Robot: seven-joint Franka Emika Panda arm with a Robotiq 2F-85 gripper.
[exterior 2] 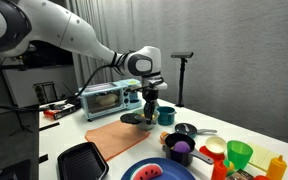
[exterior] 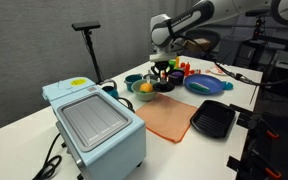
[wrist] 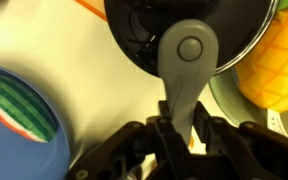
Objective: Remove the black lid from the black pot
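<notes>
Next, my gripper releases the round black lid between the yellow toy fruit's bowl and the blue plate (exterior: 175, 88).
In the wrist view the round black lid (wrist: 144, 30) fills the top of the picture, with a grey handle piece (wrist: 187, 60) running from its middle down into my gripper (wrist: 187, 125). The fingers are shut on that grey piece. In both exterior views the gripper (exterior: 162, 70) (exterior 2: 151, 108) points straight down at the far end of the orange cloth. The lid is not over the small black pot.
A teal toaster oven (exterior: 94, 125) (exterior 2: 106, 100) stands by the orange cloth (exterior: 169, 118) (exterior 2: 119, 135). A black square grill pan (exterior: 212, 120) (exterior 2: 81, 160) lies at the cloth's end. A blue plate (exterior: 206, 84) (wrist: 24, 120) holds a watermelon slice. A yellow toy fruit (wrist: 279, 60) sits in a bowl beside the lid.
</notes>
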